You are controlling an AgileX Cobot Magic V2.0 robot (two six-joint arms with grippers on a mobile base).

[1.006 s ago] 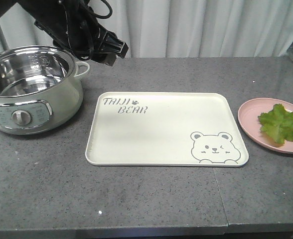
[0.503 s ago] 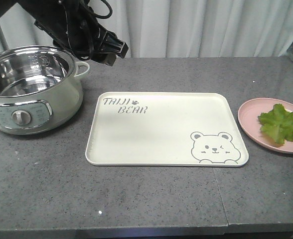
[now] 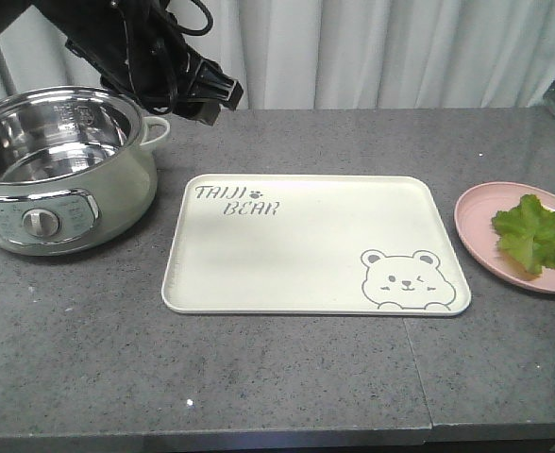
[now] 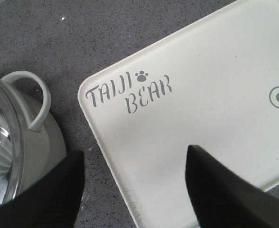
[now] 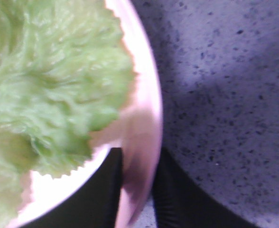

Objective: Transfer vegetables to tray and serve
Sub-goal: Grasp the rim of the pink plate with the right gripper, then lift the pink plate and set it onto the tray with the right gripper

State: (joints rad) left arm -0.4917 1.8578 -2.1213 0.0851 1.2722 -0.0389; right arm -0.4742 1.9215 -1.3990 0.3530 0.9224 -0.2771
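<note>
Next, my right gripper puts the pink plate down on the cream tray (image 3: 291,251) between the lettering and the bear face.
The vegetables, one crinkly green lettuce leaf (image 3: 537,234) (image 5: 44,95), lie on a round pink plate (image 3: 476,226) at the right end of the counter. My right gripper (image 5: 138,161) is shut on the plate's rim (image 5: 146,109), one finger inside and one outside. The cream tray (image 3: 306,245) (image 4: 201,95) with bear lettering lies flat in the middle, holding nothing. My left gripper (image 4: 134,156) hangs open above the tray's far left corner, beside the pot, with nothing between its fingers.
A pale green electric pot (image 3: 56,165) (image 4: 16,142) with a steel bowl stands left of the tray, its handle pointing toward the tray. The left arm (image 3: 145,57) hangs over the pot's back. A white curtain closes the back, and the counter edge runs along the front.
The pink plate with the lettuce has slid slightly to the right, toward the counter's end. The left arm has not moved.
</note>
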